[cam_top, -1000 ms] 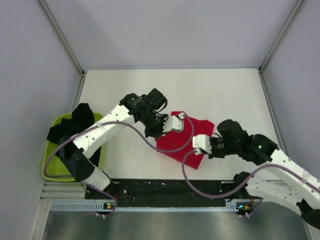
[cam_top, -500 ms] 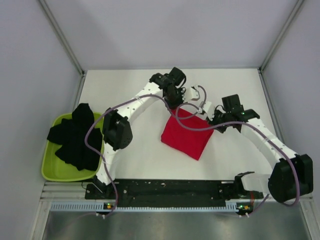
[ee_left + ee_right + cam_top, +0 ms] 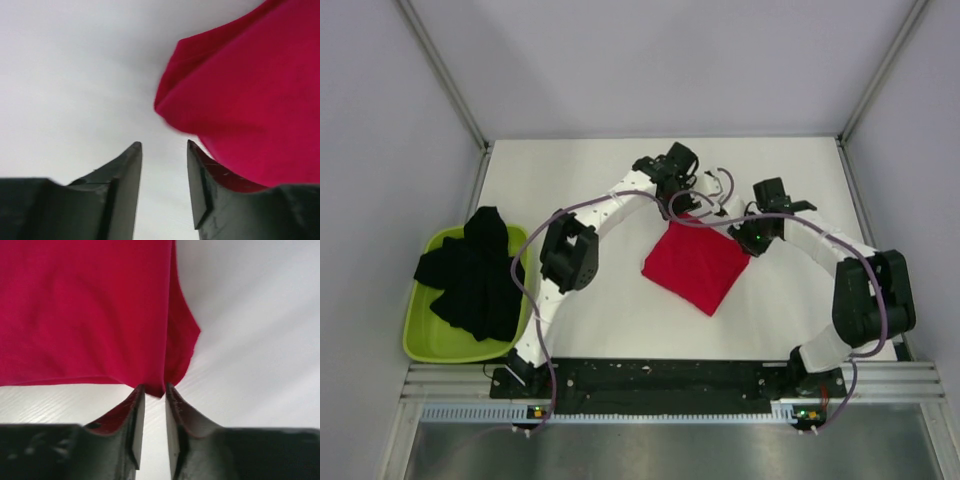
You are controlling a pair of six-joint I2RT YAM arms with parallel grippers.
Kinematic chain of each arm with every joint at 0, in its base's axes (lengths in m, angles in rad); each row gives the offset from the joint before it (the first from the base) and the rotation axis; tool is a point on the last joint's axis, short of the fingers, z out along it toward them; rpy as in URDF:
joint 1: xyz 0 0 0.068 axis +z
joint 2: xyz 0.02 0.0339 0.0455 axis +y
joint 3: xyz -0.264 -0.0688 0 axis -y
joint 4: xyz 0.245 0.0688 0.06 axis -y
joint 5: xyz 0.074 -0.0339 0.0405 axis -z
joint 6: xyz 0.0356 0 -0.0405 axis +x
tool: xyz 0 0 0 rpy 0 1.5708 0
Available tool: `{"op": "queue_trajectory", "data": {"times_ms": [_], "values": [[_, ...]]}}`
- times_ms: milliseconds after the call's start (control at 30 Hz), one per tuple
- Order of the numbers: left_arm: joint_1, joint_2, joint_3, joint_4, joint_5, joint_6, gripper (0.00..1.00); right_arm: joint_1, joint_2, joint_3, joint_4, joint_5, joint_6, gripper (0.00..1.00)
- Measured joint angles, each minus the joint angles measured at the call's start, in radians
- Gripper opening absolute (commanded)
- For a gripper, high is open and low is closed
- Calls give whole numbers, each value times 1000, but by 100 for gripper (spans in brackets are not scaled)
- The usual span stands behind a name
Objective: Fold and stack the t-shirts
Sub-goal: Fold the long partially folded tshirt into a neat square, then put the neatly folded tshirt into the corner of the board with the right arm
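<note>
Only the red t-shirt's corner end meets my right fingers, so they should open and pinch further in before moving [image 3: 150, 360] the shirt away.
A bright red t-shirt [image 3: 694, 266] lies folded into a flat diamond on the white table. Its far corner fills the upper right of the left wrist view [image 3: 250, 95]. Just off that corner my left gripper [image 3: 696, 203] [image 3: 164, 146] stands open, with only bare table between its fingers. My right gripper [image 3: 740, 232] [image 3: 155, 388] sits at the shirt's right corner with its jaws a narrow gap apart. The tip of the red cloth [image 3: 90, 310] lies just at the fingertips, not pinched. Black t-shirts [image 3: 470, 272] are heaped at the left.
The black shirts lie in a lime-green tub [image 3: 420, 345] at the table's left edge. Metal frame posts and grey walls close in the table on both sides. Both arms reach over the far half of the table, with cables looping between them.
Both arms swung from the near side of the red shirt to its far corners, carrying cloth over. Both grippers then went from shut to open, letting the shirt go.
</note>
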State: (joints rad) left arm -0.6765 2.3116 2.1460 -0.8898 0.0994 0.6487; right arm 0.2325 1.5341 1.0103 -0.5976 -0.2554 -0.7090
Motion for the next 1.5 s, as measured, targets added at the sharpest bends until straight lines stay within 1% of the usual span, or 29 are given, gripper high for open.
{"op": "queue_trajectory", "data": {"times_ms": [33, 67, 167, 233, 267, 300, 333, 400, 433, 500, 567, 667, 700, 800, 867, 900, 933, 967, 1000, 1033, 1100, 1167, 1267, 1400, 1500], "values": [[1, 5, 0, 12, -18, 1, 69, 0, 15, 8, -1, 18, 17, 32], [2, 13, 0, 26, -37, -5, 74, -3, 33, 20, -2, 39, 34, 34], [16, 26, 2, 82, -113, -33, 74, -8, 114, 89, 3, 159, 131, 34], [34, 32, 24, 108, -155, -69, 70, -9, 160, 171, -10, 263, 229, 37], [44, 31, 29, 116, -159, -90, 63, -9, 167, 214, -18, 298, 278, 38], [54, 21, 29, 123, -153, -110, 53, -9, 166, 253, -29, 320, 338, 37], [63, 0, 11, 131, -134, -133, 38, -9, 152, 281, -30, 332, 399, 37], [77, -105, -112, 151, -70, -166, 22, -20, 100, 290, -16, 334, 519, 31], [79, -167, -193, 167, -34, -179, 19, -27, 55, 269, -6, 314, 581, 28], [75, -336, -390, 162, 59, -200, 17, -35, -61, 181, 31, 237, 695, 18], [57, -439, -493, 151, 144, -217, 17, -35, -148, 92, 68, 153, 790, 14], [31, -486, -570, 156, 253, -249, 18, -1, -199, -51, 171, 44, 924, 13], [21, -478, -589, 161, 279, -261, 18, 10, -190, -98, 204, 18, 964, 13], [13, -404, -619, 161, 314, -290, 19, 20, -121, -172, 228, 0, 1033, 15], [17, -342, -642, 171, 309, -306, 20, 5, -61, -196, 235, 0, 1057, 18], [18, -320, -662, 178, 301, -311, 20, -9, -30, -200, 237, 3, 1066, 22], [20, -306, -683, 183, 291, -314, 21, -23, -4, -200, 240, 6, 1072, 28], [21, -301, -701, 185, 282, -316, 22, -31, 11, -200, 244, 8, 1077, 35], [23, -299, -713, 189, 285, -323, 24, -38, 20, -198, 244, 4, 1081, 44], [24, -305, -715, 192, 284, -328, 29, -41, 20, -195, 243, 2, 1085, 49], [23, -312, -720, 205, 286, -333, 35, -40, 19, -179, 235, 5, 1086, 55], [16, -326, -737, 214, 286, -336, 40, -41, 6, -177, 226, 19, 1090, 67], [6, -352, -751, 203, 296, -336, 45, -43, -60, -199, 198, 35, 1118, 68], [2, -401, -760, 185, 314, -332, 47, -43, -164, -270, 192, 23, 1186, 68], [2, -447, -766, 163, 327, -323, 48, -43, -138, -309, 228, -11, 1233, 63]]}}
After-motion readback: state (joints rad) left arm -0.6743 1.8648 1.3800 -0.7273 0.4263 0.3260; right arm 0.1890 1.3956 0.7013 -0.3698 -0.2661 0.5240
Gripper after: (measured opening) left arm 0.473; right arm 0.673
